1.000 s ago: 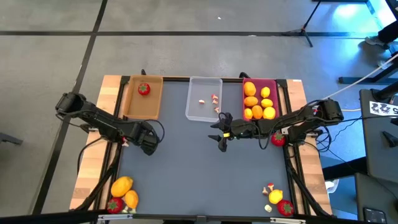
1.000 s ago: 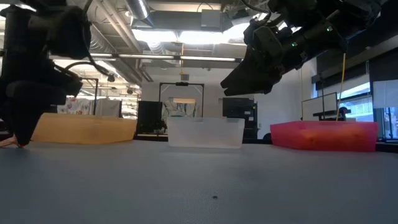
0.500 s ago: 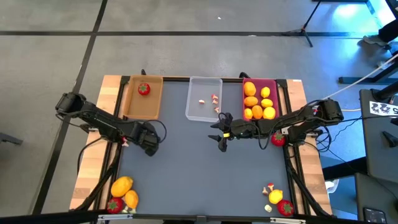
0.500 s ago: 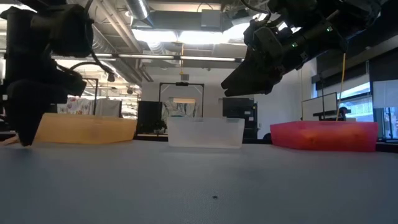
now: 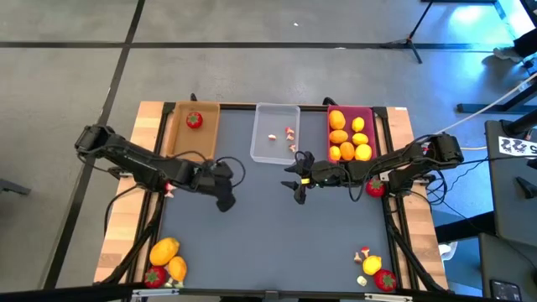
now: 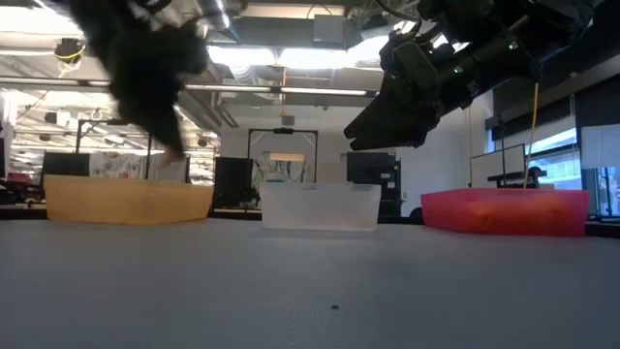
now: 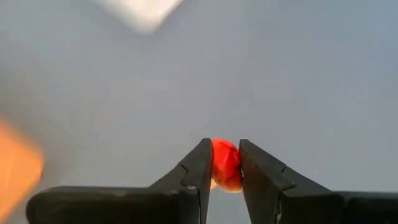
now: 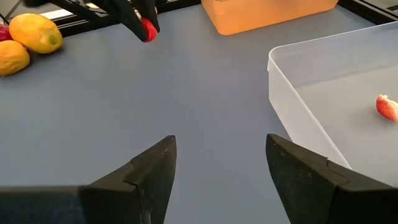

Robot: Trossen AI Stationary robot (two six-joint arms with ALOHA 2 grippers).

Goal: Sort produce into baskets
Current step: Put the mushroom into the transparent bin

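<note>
I need to release the red mushroom-like piece from my left gripper in the clear basket (image 5: 280, 151), beside the mushroom bit nearest the basket's front edge.
My left gripper (image 5: 224, 201) is over the table's middle left, shut on a small red mushroom-like piece (image 7: 225, 165); the piece also shows in the right wrist view (image 8: 148, 29). My right gripper (image 5: 298, 178) hangs open and empty in front of the clear basket (image 5: 275, 134), which holds mushroom bits (image 5: 289, 134). The tan basket (image 5: 193, 143) holds a tomato (image 5: 194, 120). The magenta basket (image 5: 367, 117) holds yellow and orange fruits (image 5: 348, 138). My left gripper pinches the red piece's rounded cap (image 7: 227, 155) between its two fingertips, one finger (image 7: 199, 168) on each side. In the right wrist view the fingers slant downward from above. The piece is lifted clear of the table.
Loose produce lies at the near left corner (image 5: 165, 260) and the near right corner (image 5: 373, 268). A tomato (image 5: 375, 189) lies by the right edge under the right arm. The grey table between the arms and the near edge (image 5: 268, 243) is open.
My left gripper has risen off the table by the tan basket and swung right toward the table's middle, carrying the red piece lifted clear. My right gripper has kept still.
</note>
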